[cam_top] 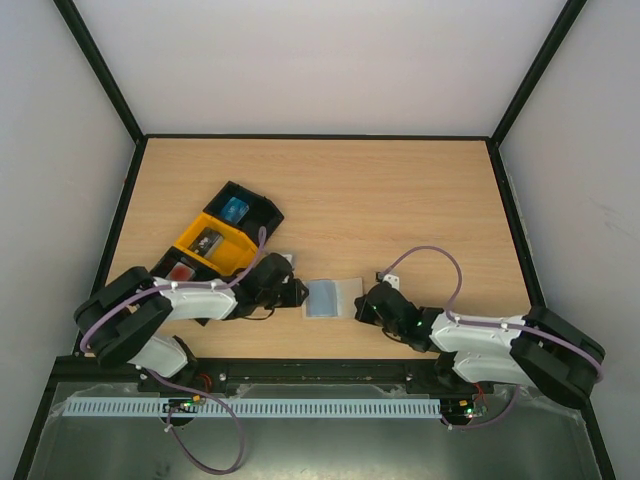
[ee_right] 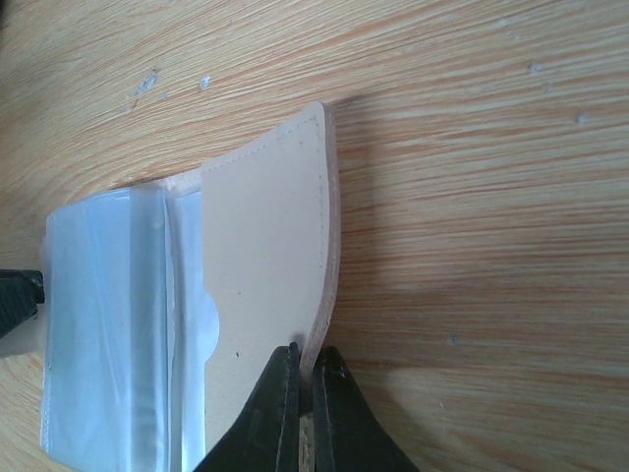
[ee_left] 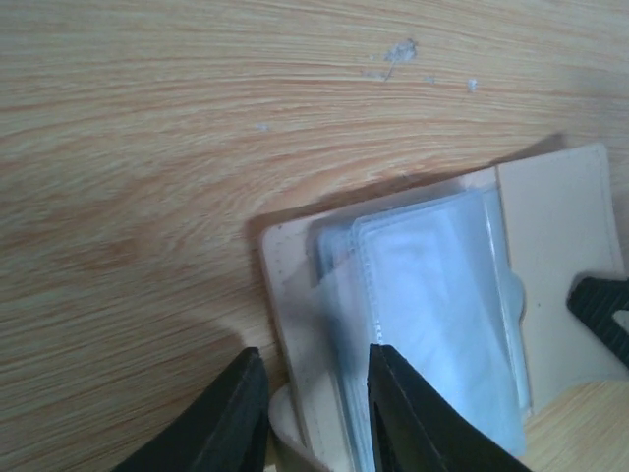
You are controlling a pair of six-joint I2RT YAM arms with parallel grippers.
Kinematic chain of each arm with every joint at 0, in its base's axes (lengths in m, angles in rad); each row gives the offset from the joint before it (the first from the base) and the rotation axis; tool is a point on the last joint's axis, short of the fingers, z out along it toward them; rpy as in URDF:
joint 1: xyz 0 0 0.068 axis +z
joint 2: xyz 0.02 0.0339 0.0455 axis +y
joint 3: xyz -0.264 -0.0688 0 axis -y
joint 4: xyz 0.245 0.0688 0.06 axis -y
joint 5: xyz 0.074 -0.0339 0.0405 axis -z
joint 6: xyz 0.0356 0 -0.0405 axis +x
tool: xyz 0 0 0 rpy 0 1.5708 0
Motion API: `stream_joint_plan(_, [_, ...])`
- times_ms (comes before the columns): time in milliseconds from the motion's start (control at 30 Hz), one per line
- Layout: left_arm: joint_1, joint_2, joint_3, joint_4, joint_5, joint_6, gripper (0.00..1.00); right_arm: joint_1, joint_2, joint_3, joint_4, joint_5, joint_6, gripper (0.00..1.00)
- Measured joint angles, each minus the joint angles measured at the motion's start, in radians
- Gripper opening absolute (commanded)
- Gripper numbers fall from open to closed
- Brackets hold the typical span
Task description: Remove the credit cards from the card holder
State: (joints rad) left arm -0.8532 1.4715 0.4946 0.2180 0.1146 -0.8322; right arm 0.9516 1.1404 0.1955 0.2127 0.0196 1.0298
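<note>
I am holding the beige flap in my right gripper while empty sleeves lie on top, so I should open it and turn the sleeves over by their free edge [ee_left: 366, 280].
The card holder [cam_top: 330, 297] lies open on the table between my two grippers, with pale blue clear sleeves [ee_left: 442, 295] and a beige cover [ee_right: 256, 265]. My left gripper [cam_top: 293, 290] is at its left end. In the left wrist view its jaws [ee_left: 310, 398] stand apart, one on each side of the beige edge and the sleeves. My right gripper [cam_top: 366, 303] is shut on the curled edge of the beige flap [ee_right: 307, 369]. No red shows in the sleeves. One red credit card [cam_top: 181, 270] lies in the near compartment of the tray.
A black-and-yellow compartment tray [cam_top: 222, 240] sits on the left, behind the left arm. A bright blue item [cam_top: 236, 208] lies in its far compartment. Black frame posts and white walls border the wooden table [cam_top: 400, 200].
</note>
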Motion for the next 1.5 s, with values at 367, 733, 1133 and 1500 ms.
stream_joint_plan(367, [-0.011,-0.099,-0.021,-0.027,0.056,-0.005,0.02,0.0,-0.088,0.032,-0.161,-0.002,-0.001,0.37])
stream_joint_plan(733, [-0.013,-0.212,-0.025,-0.029,0.09,-0.001,0.03,0.0,-0.336,0.096,-0.388,0.029,-0.016,0.62])
stream_joint_plan(1133, [-0.013,-0.212,-0.027,-0.028,0.106,0.003,0.03,0.0,-0.208,0.144,-0.229,-0.138,-0.061,0.81])
stream_joint_plan(1500, [-0.013,-0.212,-0.05,-0.031,0.114,0.002,0.02,0.03,0.032,0.161,-0.088,-0.239,-0.082,0.91])
